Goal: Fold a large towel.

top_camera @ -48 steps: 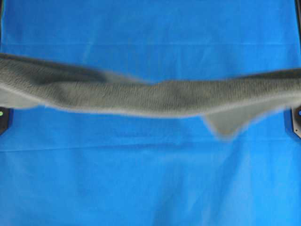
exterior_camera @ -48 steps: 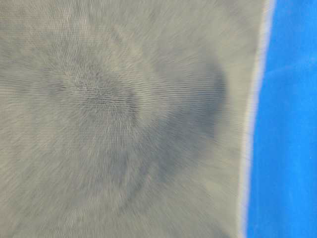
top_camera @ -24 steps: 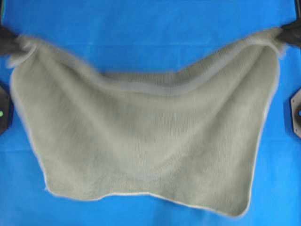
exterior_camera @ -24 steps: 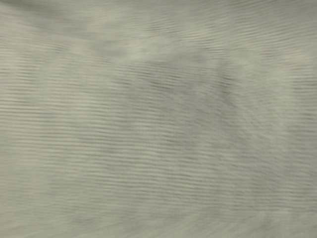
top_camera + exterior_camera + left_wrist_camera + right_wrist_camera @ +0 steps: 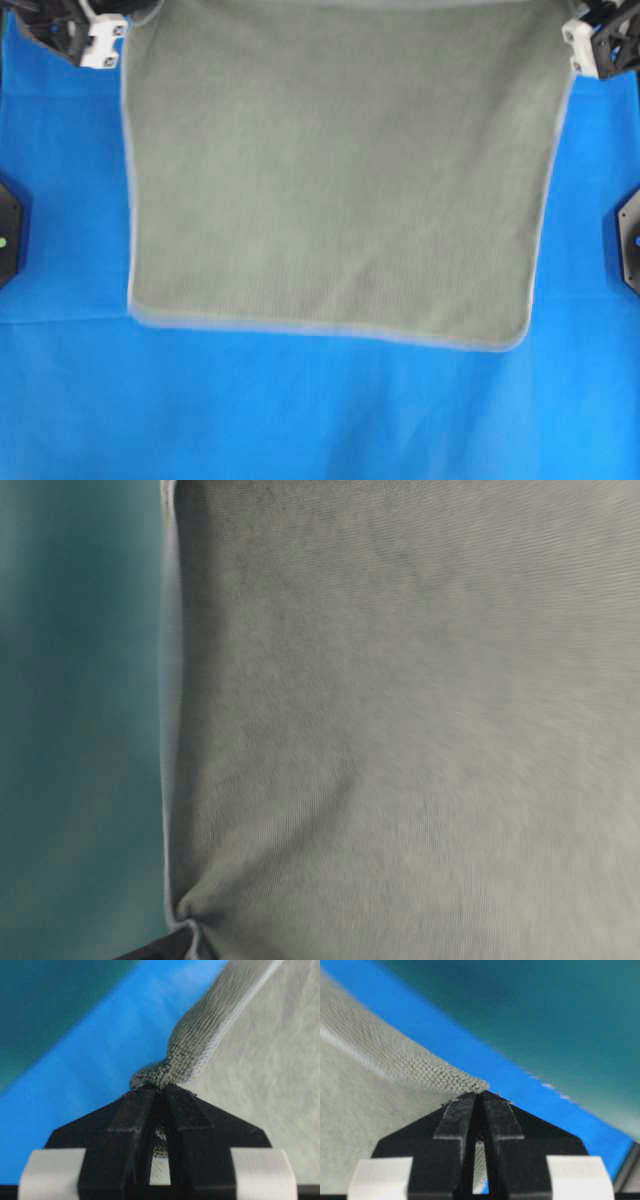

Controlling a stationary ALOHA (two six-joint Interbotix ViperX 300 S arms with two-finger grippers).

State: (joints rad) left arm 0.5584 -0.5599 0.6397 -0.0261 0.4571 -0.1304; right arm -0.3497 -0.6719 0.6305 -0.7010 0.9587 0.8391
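Next, my left gripper releases the towel's far corner, now pinched in its closed jaws, on top of the towel's near corner [image 5: 153,272] along the same side.
The sage grey-green towel [image 5: 340,180] is held spread out in the air over the blue table cloth, and its pale stitched edge [image 5: 330,328] runs along the near side. My left gripper [image 5: 118,22] is shut on the towel's far left corner [image 5: 159,1077]. My right gripper [image 5: 572,25] is shut on its far right corner [image 5: 470,1082]. In the left wrist view [image 5: 160,1089] and the right wrist view [image 5: 481,1093], both pairs of jaws stand closed with cloth pinched between them. In the table-level view the towel [image 5: 420,710] fills most of the frame, with its side edge upright at the left.
The blue table cloth [image 5: 320,420] covers the table. Black arm bases sit at the left edge [image 5: 8,235] and the right edge [image 5: 628,240]. A teal surface [image 5: 560,1010] lies beyond the cloth's far edge.
The towel went from a stretched band held up across the middle to a spread sheet. Both grippers moved to the far side, pulling it out taut.
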